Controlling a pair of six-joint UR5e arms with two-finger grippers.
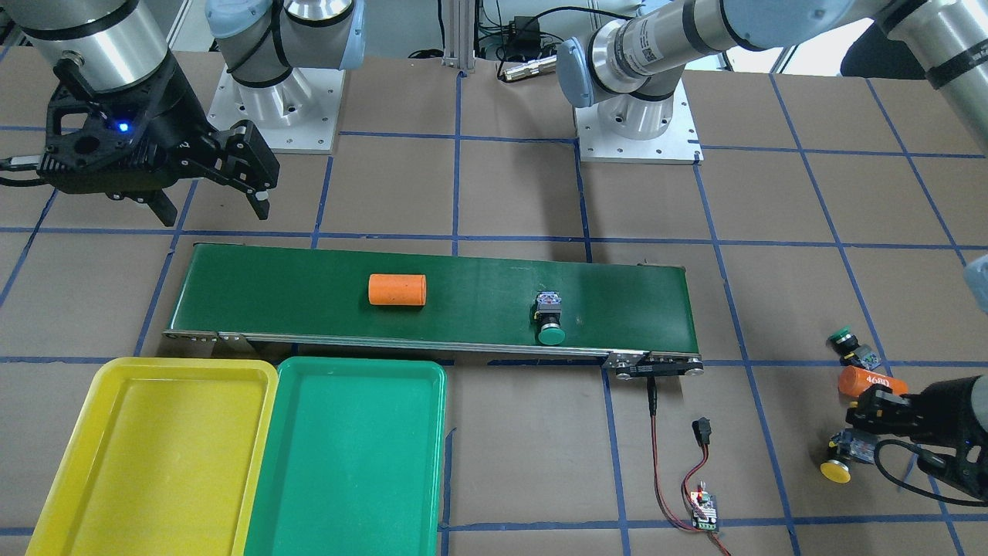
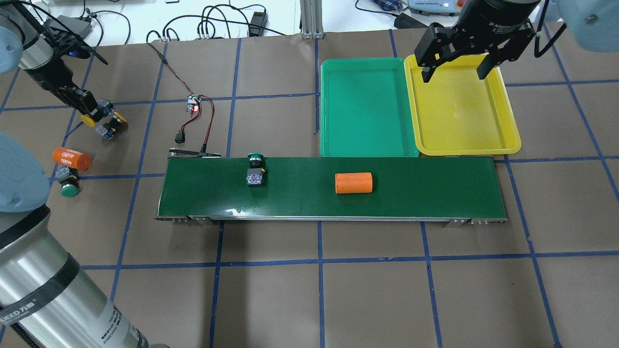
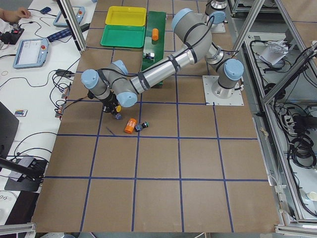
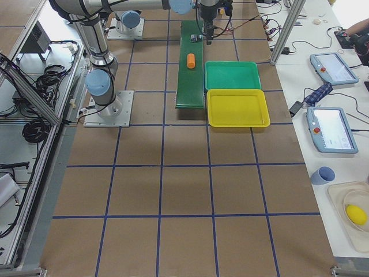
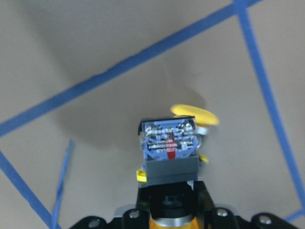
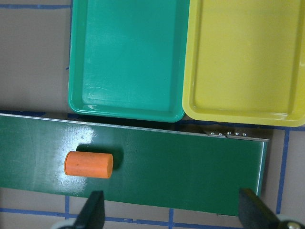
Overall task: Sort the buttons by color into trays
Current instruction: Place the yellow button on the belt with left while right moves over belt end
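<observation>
Next, I set the yellow button, now held low over the table, with my left gripper on the belt [image 1: 604, 310] between the green button and circuit-board end.
My left gripper [image 2: 92, 110] is shut on a yellow button [image 2: 89, 120], grey block outward in the left wrist view [image 5: 169, 148], low over the table. A second yellow button [image 2: 117, 119] lies just beyond it. One green button [image 2: 255, 170] lies on the conveyor belt [image 2: 435, 188]; another [image 2: 69, 188] lies on the table at the far left. My right gripper [image 2: 454, 65] is open and empty above the conveyor belt. The green tray [image 2: 367, 106] sits beside it. Both trays are empty.
An orange cylinder [image 2: 353, 183] lies on the belt mid-way. Another, marked 4680 [image 2: 71, 158], lies on the table beside the far-left green button. A small circuit board [image 2: 194, 101] with red and black wires lies beyond the belt's left end.
</observation>
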